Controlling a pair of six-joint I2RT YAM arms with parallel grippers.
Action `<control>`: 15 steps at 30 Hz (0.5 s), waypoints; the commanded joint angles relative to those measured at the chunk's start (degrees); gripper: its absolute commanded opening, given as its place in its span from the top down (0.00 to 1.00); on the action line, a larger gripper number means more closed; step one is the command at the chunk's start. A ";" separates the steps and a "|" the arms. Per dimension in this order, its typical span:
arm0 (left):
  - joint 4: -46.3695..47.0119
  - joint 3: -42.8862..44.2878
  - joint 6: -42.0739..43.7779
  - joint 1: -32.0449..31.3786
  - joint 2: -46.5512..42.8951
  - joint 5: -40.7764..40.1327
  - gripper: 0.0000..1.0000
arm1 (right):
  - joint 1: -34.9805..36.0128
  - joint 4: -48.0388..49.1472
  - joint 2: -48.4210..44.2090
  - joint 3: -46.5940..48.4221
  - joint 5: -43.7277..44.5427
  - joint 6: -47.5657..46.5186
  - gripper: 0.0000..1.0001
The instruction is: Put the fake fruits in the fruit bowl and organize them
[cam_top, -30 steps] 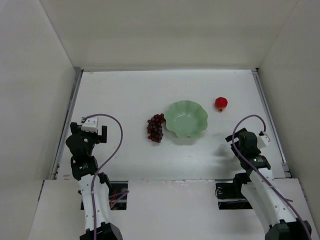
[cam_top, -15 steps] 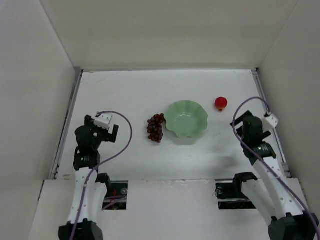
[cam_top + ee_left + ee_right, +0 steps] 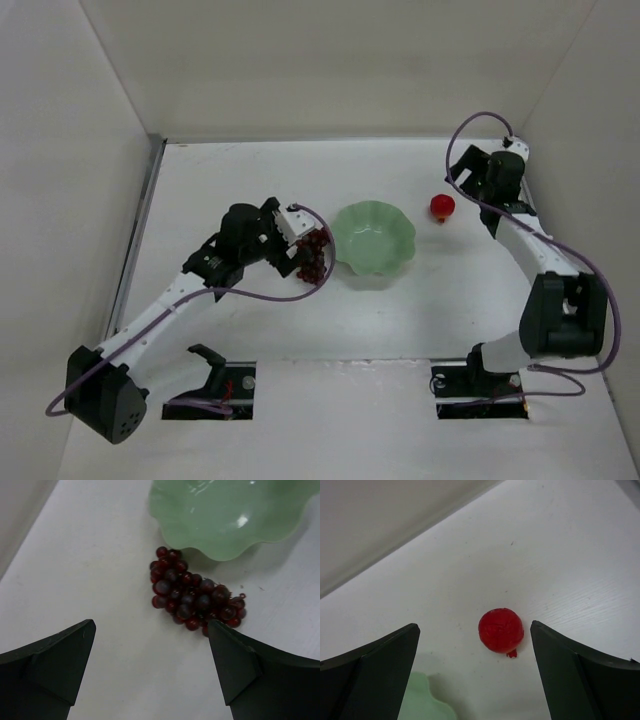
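Observation:
Next, my left gripper goes next to the middle of the dark maroon grape bunch [image 3: 313,254] [image 3: 198,598] beside the fruit bowl. It should close there.
The pale green scalloped fruit bowl [image 3: 373,240] sits mid-table and holds nothing. The dark maroon grape bunch [image 3: 312,258] lies on the table against the bowl's left rim. My left gripper [image 3: 292,250] is open and empty just left of the grapes. In the left wrist view the grapes [image 3: 195,597] lie ahead of the open gripper [image 3: 150,645], below the bowl [image 3: 225,525]. The small red round fruit [image 3: 442,207] lies right of the bowl. My right gripper [image 3: 462,185] is open above and behind it. In the right wrist view the fruit [image 3: 501,630] lies between the spread fingers of the gripper [image 3: 475,650].
White walls close in the table at the back and on both sides. A metal rail runs along each side edge. A corner of the bowl rim [image 3: 422,700] shows at the bottom of the right wrist view.
Both arms have reached out from near their bases. The left gripper moved right and forward to the grapes. The right gripper moved forward to the red fruit. The fruits and bowl have not moved.

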 commanded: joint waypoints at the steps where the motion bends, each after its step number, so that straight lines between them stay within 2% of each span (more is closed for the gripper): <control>1: -1.94 2.18 -7.09 -1.65 1.96 2.52 0.00 | -0.35 -0.61 6.23 5.97 -6.97 -1.09 0.00; 7: 1.94 -1.77 -11.77 -0.43 1.27 2.08 0.00 | 0.97 -5.18 19.42 13.53 -6.97 -2.51 0.00; 15: 2.46 -4.49 -12.21 0.10 -0.67 1.82 0.00 | 2.90 -14.23 27.26 18.02 1.28 -2.95 0.00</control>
